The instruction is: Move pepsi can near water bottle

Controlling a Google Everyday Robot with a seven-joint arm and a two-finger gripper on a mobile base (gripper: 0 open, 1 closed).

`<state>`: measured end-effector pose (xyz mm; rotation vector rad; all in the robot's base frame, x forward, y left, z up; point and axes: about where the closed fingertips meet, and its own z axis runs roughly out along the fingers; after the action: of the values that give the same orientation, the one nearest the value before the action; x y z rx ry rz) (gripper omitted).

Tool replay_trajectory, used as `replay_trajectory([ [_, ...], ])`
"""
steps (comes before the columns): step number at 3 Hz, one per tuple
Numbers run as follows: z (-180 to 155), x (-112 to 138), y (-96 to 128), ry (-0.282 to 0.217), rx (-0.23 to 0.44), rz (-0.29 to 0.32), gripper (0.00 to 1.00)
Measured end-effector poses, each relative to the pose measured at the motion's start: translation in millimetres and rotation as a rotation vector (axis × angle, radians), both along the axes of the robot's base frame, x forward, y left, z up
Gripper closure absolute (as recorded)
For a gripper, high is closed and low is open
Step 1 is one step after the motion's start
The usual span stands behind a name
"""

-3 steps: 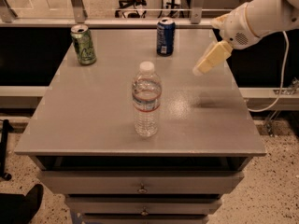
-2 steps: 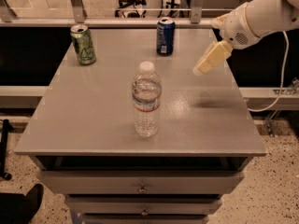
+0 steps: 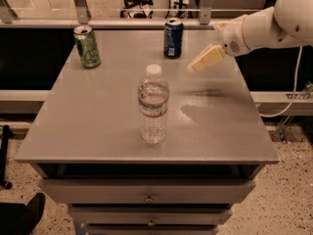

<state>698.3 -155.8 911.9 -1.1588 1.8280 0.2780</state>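
I will next grip the lower half of the pepsi can (image 3: 173, 45), to move it near the water bottle.
The pepsi can (image 3: 173, 37), dark blue with white lettering and a silver top, stands upright at the back of the grey table (image 3: 98, 116), right of centre. The water bottle (image 3: 153, 105), clear with a white cap and a banded label, stands upright near the table's middle front. My gripper (image 3: 194, 67) hangs above the table on the white arm (image 3: 264, 26) that comes in from the right. It is to the right of the pepsi can and slightly nearer me, apart from it, and holds nothing.
A green can (image 3: 87, 46) stands upright at the back left corner. A metal rail (image 3: 146, 22) runs behind the table. Drawers (image 3: 146, 197) are under the front edge. A cable (image 3: 293, 97) hangs at the right.
The gripper has moved left and slightly up, closer to the pepsi can. The cans and the bottle have not moved.
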Motion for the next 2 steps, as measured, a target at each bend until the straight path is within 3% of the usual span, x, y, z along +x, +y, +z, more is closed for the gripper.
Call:
replay_trajectory([
  [1, -11.1, 47.2, 5.1, -0.045, 0.150, -0.051, 0.00],
  [2, -13.2, 72.1, 12.3, -0.072, 0.232, -0.065, 0.00],
])
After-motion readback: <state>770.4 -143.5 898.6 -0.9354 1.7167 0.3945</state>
